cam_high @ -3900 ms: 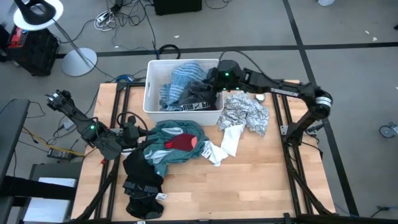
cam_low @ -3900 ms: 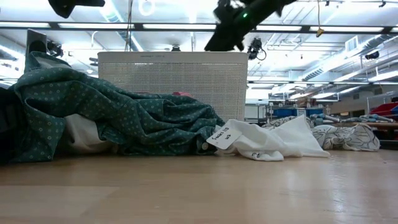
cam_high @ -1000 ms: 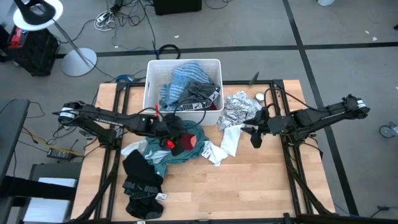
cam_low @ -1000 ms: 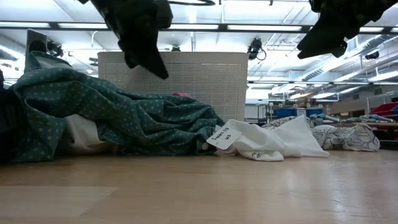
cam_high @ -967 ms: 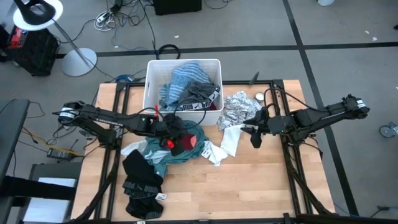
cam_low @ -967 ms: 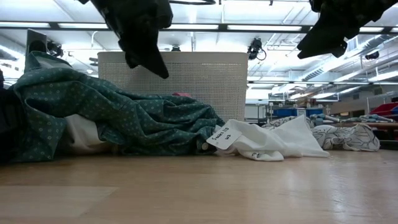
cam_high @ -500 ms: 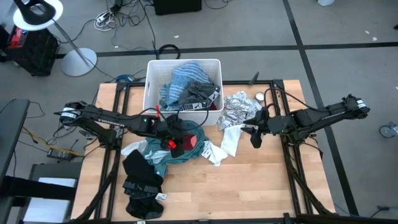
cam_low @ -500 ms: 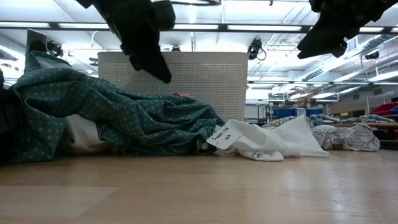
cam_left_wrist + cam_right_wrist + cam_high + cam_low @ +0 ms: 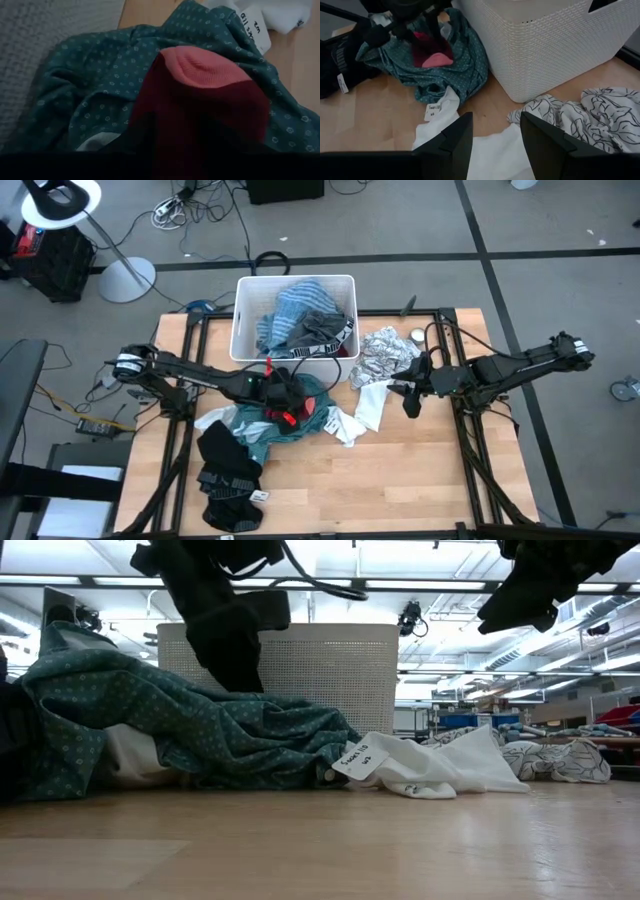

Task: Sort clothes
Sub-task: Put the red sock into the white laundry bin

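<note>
The red garment's dark middle spreads wide under my left gripper; next I open, move ahead, pinch it by the pink end (image 9: 205, 67), then lift.
A red garment (image 9: 302, 409) lies on top of a teal patterned garment (image 9: 252, 428) at the table's middle. My left gripper (image 9: 284, 402) is low over the red garment (image 9: 210, 100), fingers open and pointing down. My right gripper (image 9: 492, 145) is open and empty, above the table over a white garment (image 9: 366, 412). A white-grey patterned garment (image 9: 396, 358) lies beside the white tub (image 9: 242, 320), which holds blue-striped and grey clothes (image 9: 300, 320). Black clothes (image 9: 226, 468) lie at the near left. My left gripper comes at the red garment's top (image 9: 431, 50) from above, pointing down, with a finger on either side of it. The gripper's own body hides the fingertips, and I cannot tell whether they touch the cloth.
The tub's wall (image 9: 320, 670) stands right behind the teal pile at the table's far side. A small round object (image 9: 417, 336) lies at the far right. Bare wood (image 9: 400, 480) spreads across the near right of the table.
My left gripper has gone down and a little toward the table's right edge, onto the red garment on the teal pile. The clothes have not moved.
</note>
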Controlling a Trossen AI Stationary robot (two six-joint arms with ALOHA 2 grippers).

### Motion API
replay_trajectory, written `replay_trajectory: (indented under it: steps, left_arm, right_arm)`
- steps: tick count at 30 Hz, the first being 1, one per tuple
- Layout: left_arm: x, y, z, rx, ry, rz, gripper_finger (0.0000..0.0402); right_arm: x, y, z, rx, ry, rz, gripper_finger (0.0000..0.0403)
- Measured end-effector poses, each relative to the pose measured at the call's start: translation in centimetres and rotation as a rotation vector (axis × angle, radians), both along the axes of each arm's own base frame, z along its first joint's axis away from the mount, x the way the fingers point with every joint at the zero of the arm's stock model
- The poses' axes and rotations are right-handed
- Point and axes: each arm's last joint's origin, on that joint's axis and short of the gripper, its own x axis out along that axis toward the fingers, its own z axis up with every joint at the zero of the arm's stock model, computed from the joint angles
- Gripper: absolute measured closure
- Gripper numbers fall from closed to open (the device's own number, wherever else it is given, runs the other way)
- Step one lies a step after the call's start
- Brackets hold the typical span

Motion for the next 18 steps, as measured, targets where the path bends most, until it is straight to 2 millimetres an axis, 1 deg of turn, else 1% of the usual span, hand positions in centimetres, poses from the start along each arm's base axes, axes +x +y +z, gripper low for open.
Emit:
replay_trajectory:
  steps: [2, 4, 7, 8, 12, 18]
  left_arm:
    - [0.0, 0.0, -0.1, -0.021, 0.0, 0.021, 0.0269]
    - [0.0, 0.0, -0.1, -0.032, -0.005, 0.039, 0.0295]
    - [-0.1, 0.0, 0.1, -0.024, -0.01, 0.042, 0.0366]
    - [-0.1, 0.0, 0.2, -0.023, -0.014, 0.042, 0.0383]
    - [0.2, 0.0, 0.7, -0.017, -0.029, 0.042, 0.0398]
    - [0.8, 0.0, 2.6, 0.013, -0.031, 0.034, 0.04]
  right_arm:
    - [0.0, 0.0, 0.0, 0.001, -0.002, 0.0, 0.0238]
    - [0.0, 0.0, 0.0, 0.001, -0.001, 0.001, 0.0238]
    - [0.0, 0.0, 0.0, 0.001, -0.001, 0.001, 0.0238]
    - [0.0, 0.0, 0.0, 0.001, -0.002, 0.001, 0.0238]
    - [0.0, 0.0, 0.0, 0.001, -0.002, 0.001, 0.0238]
    - [0.0, 0.0, 0.0, -0.001, -0.001, 0.001, 0.0243]
